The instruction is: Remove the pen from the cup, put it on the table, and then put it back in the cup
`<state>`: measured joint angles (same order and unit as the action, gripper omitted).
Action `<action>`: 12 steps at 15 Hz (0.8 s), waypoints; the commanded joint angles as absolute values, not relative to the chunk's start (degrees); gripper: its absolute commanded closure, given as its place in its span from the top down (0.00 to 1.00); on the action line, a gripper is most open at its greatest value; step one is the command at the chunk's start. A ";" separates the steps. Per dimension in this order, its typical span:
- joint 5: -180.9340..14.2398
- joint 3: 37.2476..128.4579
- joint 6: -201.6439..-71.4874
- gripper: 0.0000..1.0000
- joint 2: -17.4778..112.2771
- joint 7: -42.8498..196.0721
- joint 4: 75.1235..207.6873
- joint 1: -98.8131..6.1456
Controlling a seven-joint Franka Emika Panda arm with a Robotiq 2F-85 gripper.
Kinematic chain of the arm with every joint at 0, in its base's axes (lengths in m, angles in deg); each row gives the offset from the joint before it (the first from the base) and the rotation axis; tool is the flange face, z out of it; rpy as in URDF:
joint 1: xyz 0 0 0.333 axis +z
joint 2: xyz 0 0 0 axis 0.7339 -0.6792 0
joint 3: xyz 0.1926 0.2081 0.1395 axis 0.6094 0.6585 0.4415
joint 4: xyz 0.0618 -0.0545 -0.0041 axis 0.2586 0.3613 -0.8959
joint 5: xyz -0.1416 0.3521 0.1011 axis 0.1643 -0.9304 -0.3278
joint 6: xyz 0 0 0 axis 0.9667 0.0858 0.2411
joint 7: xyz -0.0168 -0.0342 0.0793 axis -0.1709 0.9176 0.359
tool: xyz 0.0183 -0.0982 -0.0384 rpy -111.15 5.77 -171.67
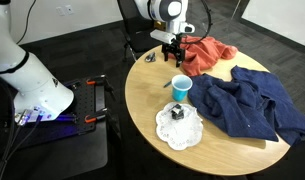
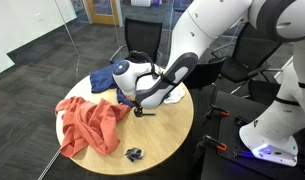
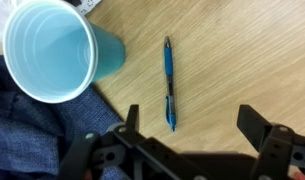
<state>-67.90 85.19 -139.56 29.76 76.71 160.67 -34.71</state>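
My gripper closes next on the pen's half nearer the red cloth (image 1: 169, 84) (image 3: 171, 106), just beyond the dark middle of the pen.
In the wrist view the light-blue cup (image 3: 54, 50) stands upright and empty at the upper left, its white inside showing. The pen (image 3: 169, 85), blue with a silver tip, lies flat on the wooden table (image 3: 237, 50) to the right of the cup, apart from it. My gripper (image 3: 190, 125) is open above the table. The pen's lower tip reaches between the fingers, nearer the left one, and nothing is held. In an exterior view the cup (image 1: 181, 87) stands near the middle of the round table (image 1: 142, 100) with my gripper (image 1: 172, 45) raised beside it. My arm hides the cup in an exterior view (image 2: 142, 108).
A dark blue garment (image 1: 252, 105) and a red cloth (image 1: 207, 55) lie on the table, and the garment touches the cup's base (image 3: 32, 140). A white doily with a small black boxy object (image 1: 177, 115) lies near the front edge. A small silvery object (image 1: 149, 57) sits at the far left.
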 commanded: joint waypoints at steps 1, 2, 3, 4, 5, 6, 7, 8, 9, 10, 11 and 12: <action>-68.97 88.27 -143.80 1.00 30.07 85.69 161.93 -39.00; -69.29 88.90 -144.82 1.00 29.98 87.72 162.20 -39.85; -69.65 89.37 -145.38 1.00 29.94 89.05 162.47 -40.48; -68.32 87.72 -143.27 1.00 29.53 85.36 161.23 -38.39; -68.55 88.06 -143.72 1.00 29.41 86.64 161.33 -38.97; -68.65 88.24 -143.81 1.00 29.33 87.06 161.34 -39.28; -68.67 88.35 -143.83 1.00 29.30 87.30 161.34 -39.40; -68.69 88.44 -143.83 1.00 29.30 87.56 161.34 -39.43; -68.70 88.50 -143.84 1.00 29.30 87.63 161.34 -39.43; -69.46 88.85 -144.46 1.00 29.02 87.96 161.13 -40.01; -69.99 89.30 -145.89 1.00 28.34 88.61 160.74 -40.62; -70.51 89.72 -146.90 1.00 27.50 89.45 160.20 -41.17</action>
